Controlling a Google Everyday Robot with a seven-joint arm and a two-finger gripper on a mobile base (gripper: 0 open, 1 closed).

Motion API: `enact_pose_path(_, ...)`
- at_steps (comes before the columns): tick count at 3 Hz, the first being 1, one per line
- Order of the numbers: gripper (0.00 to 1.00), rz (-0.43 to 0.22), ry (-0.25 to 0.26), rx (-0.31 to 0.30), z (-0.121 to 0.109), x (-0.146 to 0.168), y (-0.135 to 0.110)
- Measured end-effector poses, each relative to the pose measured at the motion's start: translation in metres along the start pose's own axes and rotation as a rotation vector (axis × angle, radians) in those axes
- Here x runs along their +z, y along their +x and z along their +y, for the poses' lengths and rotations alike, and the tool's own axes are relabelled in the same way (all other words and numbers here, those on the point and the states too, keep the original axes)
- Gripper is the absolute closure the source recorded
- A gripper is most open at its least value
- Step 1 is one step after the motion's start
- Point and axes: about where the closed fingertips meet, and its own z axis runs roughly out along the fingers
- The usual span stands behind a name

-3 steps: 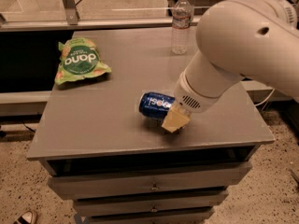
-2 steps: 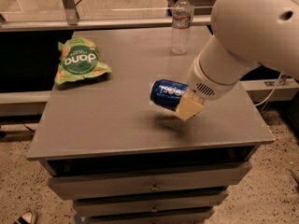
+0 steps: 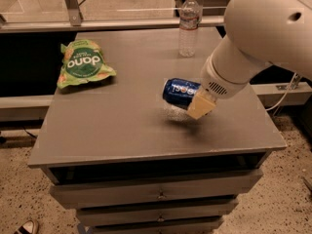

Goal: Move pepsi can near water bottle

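I will let go of the pepsi can on the grey cabinet top (image 3: 194, 56), setting it close in front of the clear water bottle.
The dark blue pepsi can (image 3: 178, 91) is held on its side, lifted a little above the grey cabinet top (image 3: 122, 121), with its shadow below it. My gripper (image 3: 197, 102) is shut on the can's right end; one tan finger pad (image 3: 201, 107) shows in front of it. The big white arm comes in from the upper right. The clear water bottle (image 3: 188, 25) with a white cap stands upright at the back of the top, behind and slightly right of the can, well apart from it.
A green chip bag (image 3: 83, 65) lies at the left back of the cabinet top. The cabinet has drawers (image 3: 156, 195) below its front edge. A metal rail (image 3: 122, 24) runs behind. A cable (image 3: 287, 89) hangs at the right.
The can has been lifted off the cabinet top and carried up and to the right in my gripper, closer to the bottle.
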Motion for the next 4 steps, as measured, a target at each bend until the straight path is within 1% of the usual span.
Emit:
enact_pose_path(1,1.00,-0.017,0.057,-0.006,-0.049,0.011,-0.001)
enact_pose_path(2,1.00,-0.033,0.101,-0.019,-0.104,0.027,-0.007)
enact_pose_path(3,1.00,-0.036,0.108,-0.039,-0.147,0.048,-0.016)
enact_pose_path(4,1.00,-0.035,0.095,-0.054,-0.177,0.069,-0.021)
